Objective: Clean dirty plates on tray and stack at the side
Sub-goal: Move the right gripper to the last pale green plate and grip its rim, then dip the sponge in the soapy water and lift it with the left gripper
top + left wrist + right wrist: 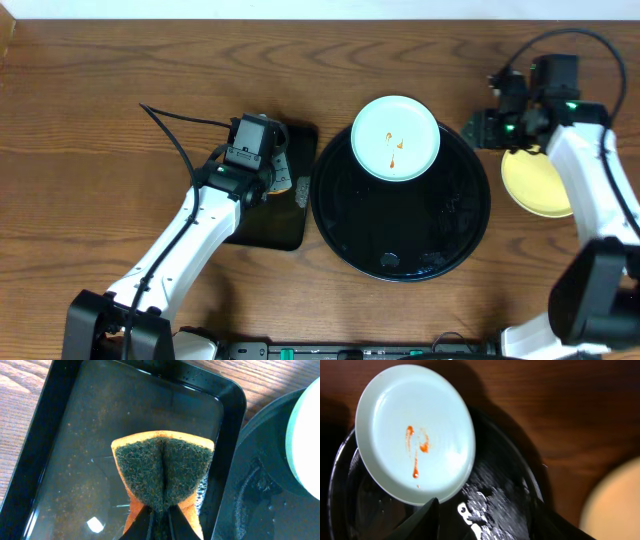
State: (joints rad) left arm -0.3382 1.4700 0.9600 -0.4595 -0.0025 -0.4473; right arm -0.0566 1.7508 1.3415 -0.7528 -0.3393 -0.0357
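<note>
My right gripper is going to close on the mint-green plate's rim (437, 148) (470, 466), on the side that faces the pale yellow plate.
One pale mint-green plate (396, 137) with orange-red sauce smears lies on the far part of the round black tray (400, 245). It also shows in the right wrist view (415, 430). A pale yellow plate (538, 185) lies on the table right of the tray, partly under my right arm. A second mint-green plate is not in view. My right gripper (490, 527) is open and empty above the tray's far right rim (510, 485). My left gripper (160, 516) is shut on an orange sponge (164, 467) with a dark green scouring face, folded between the jaws.
A small rectangular black tray (65, 450) with a wet floor lies under the sponge, just left of the round tray (250, 505). The round tray's floor is wet and glossy. Cables trail from both arms over the wooden table (100, 120).
</note>
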